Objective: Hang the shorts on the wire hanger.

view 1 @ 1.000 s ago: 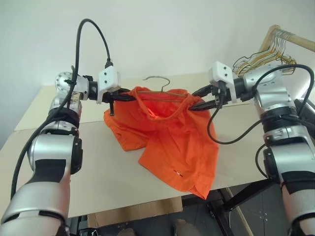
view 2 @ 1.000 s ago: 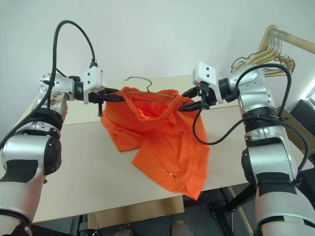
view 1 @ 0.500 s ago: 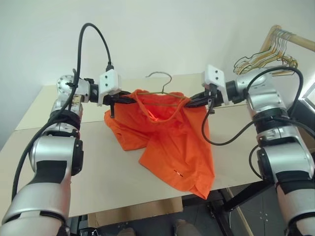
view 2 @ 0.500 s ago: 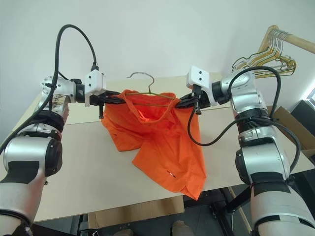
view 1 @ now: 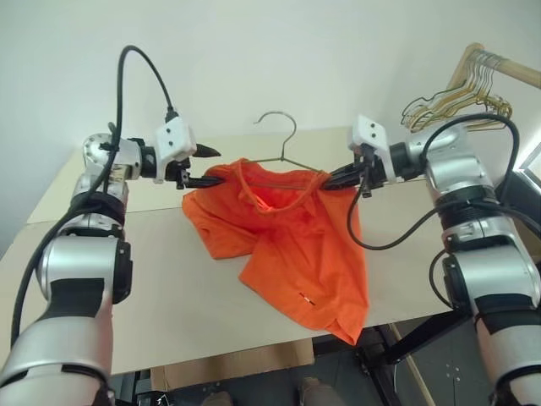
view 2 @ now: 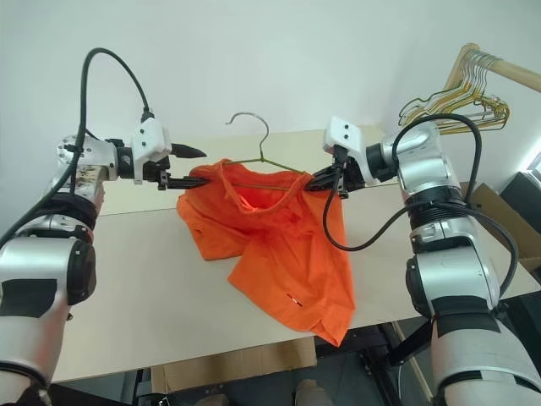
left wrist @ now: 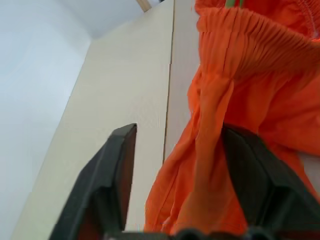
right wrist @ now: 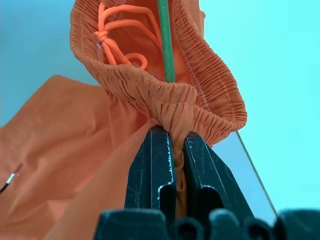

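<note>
My left gripper should pinch the shorts' side lower [view 1: 203,203] and pull it tight over the hanger, because that side hangs in a loose fold below the waistband.
The orange shorts [view 1: 296,245] hang by their gathered waistband above the table, legs draping down onto the table and over its front edge. The wire hanger [view 1: 279,127] runs through the waistband with its hook sticking up; its green wire [right wrist: 165,40] passes inside the elastic. My right gripper [view 1: 335,179] is shut on the right end of the waistband [right wrist: 175,107]. My left gripper [view 1: 209,166] stands open at the left end of the waistband, and a fold of the orange fabric [left wrist: 210,125] hangs between its spread fingers [left wrist: 117,160] without being pinched.
A bunch of gold and pale wire hangers [view 1: 461,93] hangs on a wooden rod at the back right. The beige table [view 1: 169,279] has a seam running across it, and the shorts' hem reaches a little past its front edge.
My right gripper closed on the right end of the waistband. My left gripper then opened, letting go of the left end, and drew a little to the left. The hanger's hook now stands higher.
</note>
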Action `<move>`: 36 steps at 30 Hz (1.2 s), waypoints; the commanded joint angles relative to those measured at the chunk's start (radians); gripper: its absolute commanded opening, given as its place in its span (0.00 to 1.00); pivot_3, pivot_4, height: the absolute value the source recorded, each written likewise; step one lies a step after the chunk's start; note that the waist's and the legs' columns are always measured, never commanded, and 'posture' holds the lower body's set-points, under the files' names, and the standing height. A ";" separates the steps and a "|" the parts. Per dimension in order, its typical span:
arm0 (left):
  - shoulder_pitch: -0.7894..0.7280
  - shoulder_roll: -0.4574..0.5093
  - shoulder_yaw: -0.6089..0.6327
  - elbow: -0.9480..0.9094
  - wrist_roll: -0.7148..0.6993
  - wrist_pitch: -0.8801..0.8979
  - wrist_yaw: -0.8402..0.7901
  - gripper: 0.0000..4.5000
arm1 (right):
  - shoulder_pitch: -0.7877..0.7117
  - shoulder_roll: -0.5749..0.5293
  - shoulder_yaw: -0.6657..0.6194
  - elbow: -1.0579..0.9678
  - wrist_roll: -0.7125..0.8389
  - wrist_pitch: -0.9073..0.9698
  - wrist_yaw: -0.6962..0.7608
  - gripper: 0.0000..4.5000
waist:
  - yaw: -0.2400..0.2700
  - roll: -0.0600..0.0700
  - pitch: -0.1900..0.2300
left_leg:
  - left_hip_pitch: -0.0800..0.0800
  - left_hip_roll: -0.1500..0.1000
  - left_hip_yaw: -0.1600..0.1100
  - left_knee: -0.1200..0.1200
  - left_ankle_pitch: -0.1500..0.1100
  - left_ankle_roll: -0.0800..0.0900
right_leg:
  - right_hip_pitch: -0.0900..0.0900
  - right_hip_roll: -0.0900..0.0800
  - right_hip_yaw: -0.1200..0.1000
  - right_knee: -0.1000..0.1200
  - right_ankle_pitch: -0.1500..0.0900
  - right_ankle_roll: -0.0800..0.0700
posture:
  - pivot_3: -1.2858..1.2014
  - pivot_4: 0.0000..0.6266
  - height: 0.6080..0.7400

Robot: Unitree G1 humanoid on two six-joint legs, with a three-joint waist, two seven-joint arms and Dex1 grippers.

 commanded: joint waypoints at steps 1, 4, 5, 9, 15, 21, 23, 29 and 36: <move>-0.030 0.026 0.023 0.005 0.001 0.047 0.088 0.95 | -0.021 -0.025 -0.043 -0.032 0.045 0.055 0.023 0.00 | 0.000 0.000 0.000 | 0.000 0.000 0.000 0.000 0.000 0.000 | 0.000 0.000 0.000 0.000 0.000 0.000 | 0.50 0.00 1.00; -0.032 0.034 0.054 0.013 -0.029 0.093 0.113 0.99 | -0.025 -0.034 -0.059 -0.029 0.075 0.115 0.040 0.00 | 0.001 0.000 0.000 | 0.000 0.000 0.000 0.000 0.000 0.000 | 0.000 0.000 0.000 0.000 0.000 0.000 | 0.50 0.00 1.00; -0.031 0.034 0.074 0.015 -0.047 0.108 0.118 0.99 | -0.027 -0.039 -0.064 -0.028 0.081 0.128 0.045 0.00 | 0.000 0.000 0.000 | 0.000 0.000 0.000 0.000 0.000 0.000 | 0.000 0.000 0.000 0.000 0.000 0.000 | 0.50 0.00 1.00; -0.021 0.039 0.159 0.014 -0.138 0.201 -0.006 0.99 | -0.014 -0.072 -0.095 -0.049 0.129 0.125 0.093 0.00 | 0.000 0.000 0.000 | 0.000 0.000 0.000 0.000 0.000 0.000 | 0.000 0.000 -0.001 0.000 0.000 0.000 | 0.50 0.00 1.00; -0.001 0.047 0.168 0.001 -0.158 0.263 -0.199 0.99 | 0.014 -0.114 -0.066 -0.113 0.196 0.118 0.115 0.00 | -0.010 0.000 0.000 | -0.001 0.000 0.000 0.000 0.000 0.000 | 0.000 0.000 -0.001 0.000 0.000 0.000 | 0.50 0.00 1.00; 0.006 0.034 0.116 0.002 -0.099 0.218 -0.179 0.99 | 0.027 -0.123 -0.041 -0.150 0.217 0.114 0.115 0.00 | -0.023 0.000 0.000 | -0.001 0.000 -0.001 0.000 0.000 0.000 | 0.000 0.000 -0.001 0.000 0.000 0.000 | 0.49 0.00 1.00; -0.001 0.029 0.107 0.007 -0.090 0.234 -0.166 0.95 | 0.029 -0.122 -0.039 -0.157 0.219 0.114 0.115 0.00 | -0.023 0.000 0.000 | 0.000 0.000 -0.001 0.000 0.000 0.000 | 0.000 0.000 -0.001 0.000 0.000 0.000 | 0.49 0.00 1.00; -0.012 0.028 0.106 0.015 -0.085 0.286 -0.177 0.57 | 0.039 -0.124 -0.029 -0.171 0.219 0.112 0.115 0.00 | -0.027 0.000 0.000 | -0.001 0.000 -0.001 0.000 0.000 0.000 | 0.000 0.000 -0.001 0.000 0.000 0.000 | 0.49 0.00 1.00; -0.003 0.025 0.104 0.011 -0.080 0.275 -0.194 0.08 | 0.047 -0.123 -0.025 -0.188 0.227 0.117 0.115 0.00 | -0.026 0.000 0.000 | -0.001 0.000 -0.001 0.000 0.000 0.000 | 0.000 -0.001 -0.001 0.000 0.000 0.000 | 0.49 0.00 1.00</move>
